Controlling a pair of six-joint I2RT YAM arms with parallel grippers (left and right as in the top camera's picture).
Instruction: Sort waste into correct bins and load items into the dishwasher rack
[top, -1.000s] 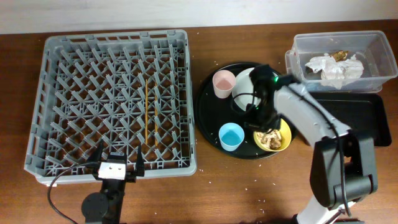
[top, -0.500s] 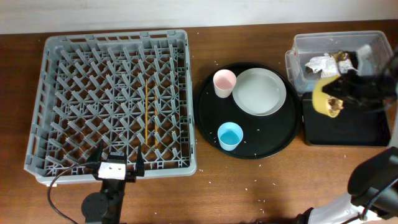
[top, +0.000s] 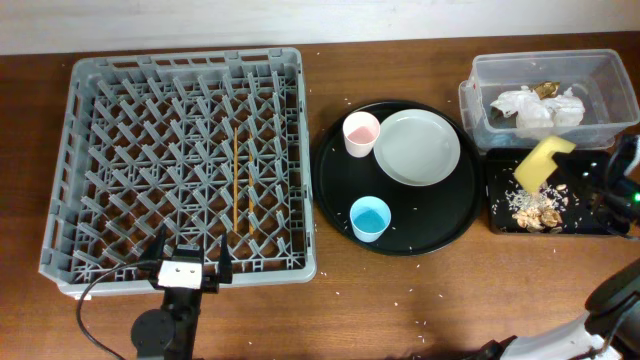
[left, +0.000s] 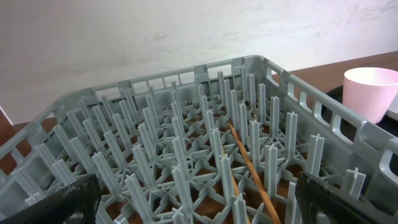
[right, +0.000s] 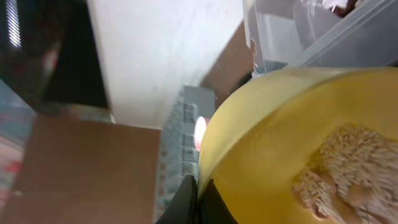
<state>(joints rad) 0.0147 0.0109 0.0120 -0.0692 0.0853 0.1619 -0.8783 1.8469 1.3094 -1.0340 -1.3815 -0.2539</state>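
Note:
My right gripper will set the yellow bowl down beside the blue cup on the round black tray (top: 435, 211).
My right gripper (right: 200, 194) is shut on the rim of the yellow bowl (top: 543, 161), tipped on edge over the shallow black tray (top: 600, 228); rice still clings inside the bowl (right: 298, 143). Beige food bits and rice crumbs (top: 538, 210) lie in that tray. Crumpled white napkins with a gold scrap (top: 538, 105) lie in the clear tub (top: 480, 75). The pink cup (top: 361, 133), blue cup (top: 370, 218) and pale plate (top: 417, 147) stand on the round black tray (top: 340, 190). My left gripper (left: 193, 199) is open and empty at the grey rack's (top: 85, 190) front edge.
A thin wooden stick (top: 236, 180) lies in the rack and also shows in the left wrist view (left: 245, 158). Rice crumbs are scattered on the brown table near the front (top: 400, 295). The clear tub stands right behind the shallow black tray.
My right gripper carried the yellow bowl off the round tray to the right, over the shallow black tray, and tipped it. Food bits now lie in that tray. The left arm has not moved.

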